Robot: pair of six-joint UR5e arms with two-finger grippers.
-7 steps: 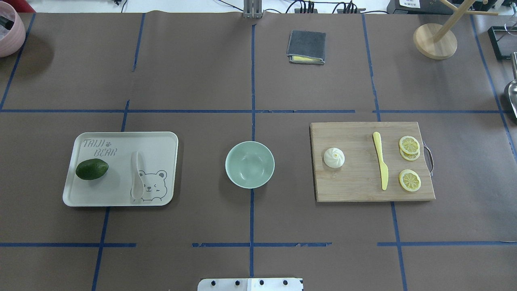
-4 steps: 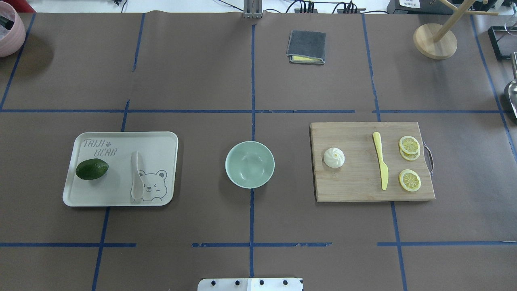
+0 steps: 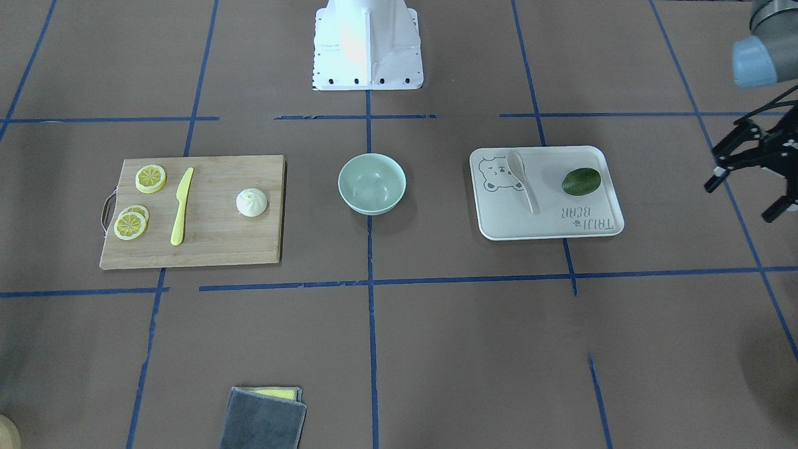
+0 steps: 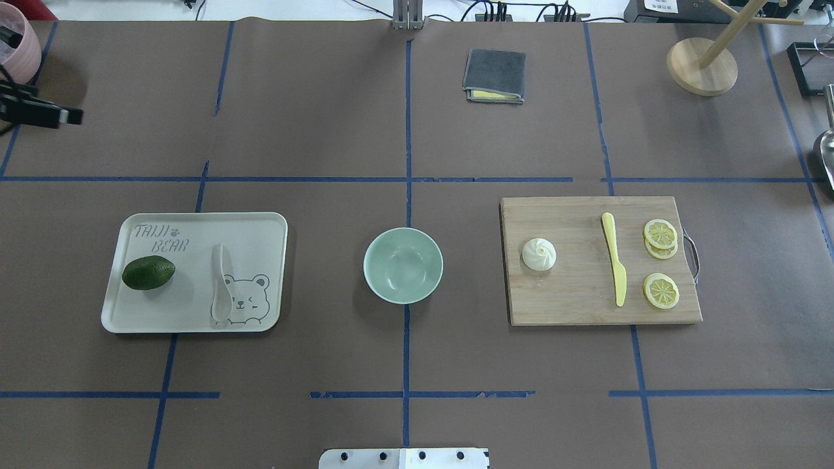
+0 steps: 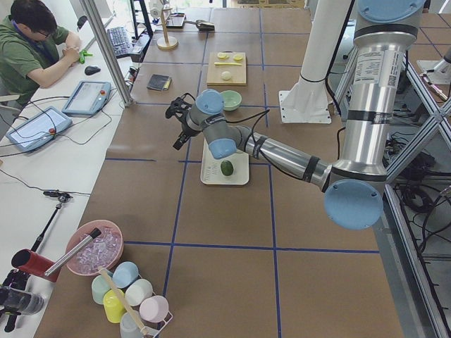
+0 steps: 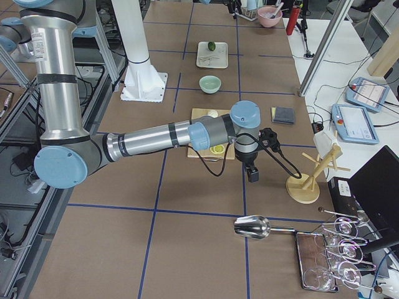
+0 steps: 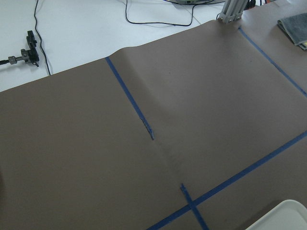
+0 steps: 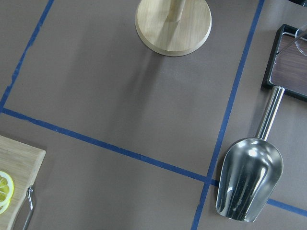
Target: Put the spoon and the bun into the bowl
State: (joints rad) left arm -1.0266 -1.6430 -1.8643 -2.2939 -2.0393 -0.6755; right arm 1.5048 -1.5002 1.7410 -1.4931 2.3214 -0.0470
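I need to next move my left gripper to the bear tray and close it on the middle of the handle [image 3: 528, 194] of the off-white spoon.
The off-white spoon [image 4: 220, 283] lies on the bear tray [image 4: 247, 228] at the left, but at the right in the front-facing view [image 3: 522, 181]. The white bun [image 4: 539, 254] sits on the wooden cutting board [image 4: 573, 293] at the right. The mint-green bowl [image 4: 402, 265] stands empty between them. My left gripper [image 3: 745, 193] hovers open and empty, far out to the side of the tray; it shows at the overhead view's left edge [image 4: 45, 112]. My right gripper [image 6: 252, 167] shows only in the exterior right view, beyond the board; it is open.
A green avocado [image 4: 148, 272] lies on the tray. A yellow knife [image 4: 614, 260] and lemon slices [image 4: 661, 290] lie on the board. A grey cloth [image 4: 494, 75], a wooden stand [image 4: 702, 65], a metal scoop [image 8: 247, 179] and a pink bowl [image 4: 13, 52] are farther out.
My left gripper has come into the overhead view at its left edge. The spoon, bun and bowl have not moved.
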